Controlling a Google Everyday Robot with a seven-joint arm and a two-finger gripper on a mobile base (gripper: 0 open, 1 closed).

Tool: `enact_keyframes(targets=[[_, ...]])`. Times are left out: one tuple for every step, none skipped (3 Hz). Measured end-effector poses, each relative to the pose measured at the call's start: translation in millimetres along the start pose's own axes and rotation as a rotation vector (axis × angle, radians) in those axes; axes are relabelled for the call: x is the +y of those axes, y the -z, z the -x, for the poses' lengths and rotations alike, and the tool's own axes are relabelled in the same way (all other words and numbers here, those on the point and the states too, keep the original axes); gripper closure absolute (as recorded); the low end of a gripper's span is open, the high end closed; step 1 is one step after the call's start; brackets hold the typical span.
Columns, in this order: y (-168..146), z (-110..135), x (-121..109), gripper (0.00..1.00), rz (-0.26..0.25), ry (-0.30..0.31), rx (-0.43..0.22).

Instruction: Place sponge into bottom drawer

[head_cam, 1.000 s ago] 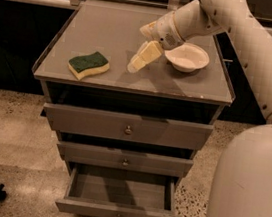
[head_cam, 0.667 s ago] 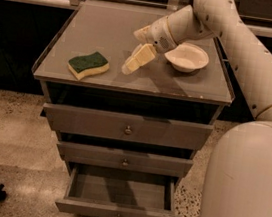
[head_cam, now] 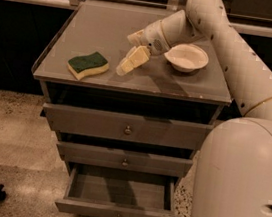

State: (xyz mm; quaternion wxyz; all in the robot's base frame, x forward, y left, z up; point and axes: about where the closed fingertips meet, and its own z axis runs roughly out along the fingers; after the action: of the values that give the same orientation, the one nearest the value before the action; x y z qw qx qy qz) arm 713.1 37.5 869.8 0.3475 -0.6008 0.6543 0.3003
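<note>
The robot's gripper needs to next move to the sponge's end [head_cam: 100, 66] nearest the white bowl and close there.
The sponge [head_cam: 87, 64], dark green over pale yellow, lies on the left of the grey cabinet top [head_cam: 137, 30]. My gripper [head_cam: 127, 65] hangs just above the top, a little to the right of the sponge and apart from it, holding nothing. The bottom drawer [head_cam: 119, 195] is pulled out below, its shallow grey box open and empty.
A round white bowl [head_cam: 186, 57] stands on the top right of the gripper, partly behind my arm. The top drawer [head_cam: 126, 127] and middle drawer [head_cam: 124, 158] are nearly shut. My white upper arm [head_cam: 241, 186] fills the lower right side. Speckled floor lies on the left.
My gripper has moved left across the cabinet top, away from the bowl and closer to the sponge. The sponge and drawers have not moved.
</note>
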Motion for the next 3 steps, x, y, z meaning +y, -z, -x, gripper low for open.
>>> enact_keyframes(targets=[[-1.6,-1.4,-0.1,0.0,-0.045,-0.007,-0.051],[-15.8,-2.0,-0.9,0.0,-0.095,-0.026,-0.165],[-28.5,-0.9,-2.3,0.0,-0.1,-0.049,-0.259]])
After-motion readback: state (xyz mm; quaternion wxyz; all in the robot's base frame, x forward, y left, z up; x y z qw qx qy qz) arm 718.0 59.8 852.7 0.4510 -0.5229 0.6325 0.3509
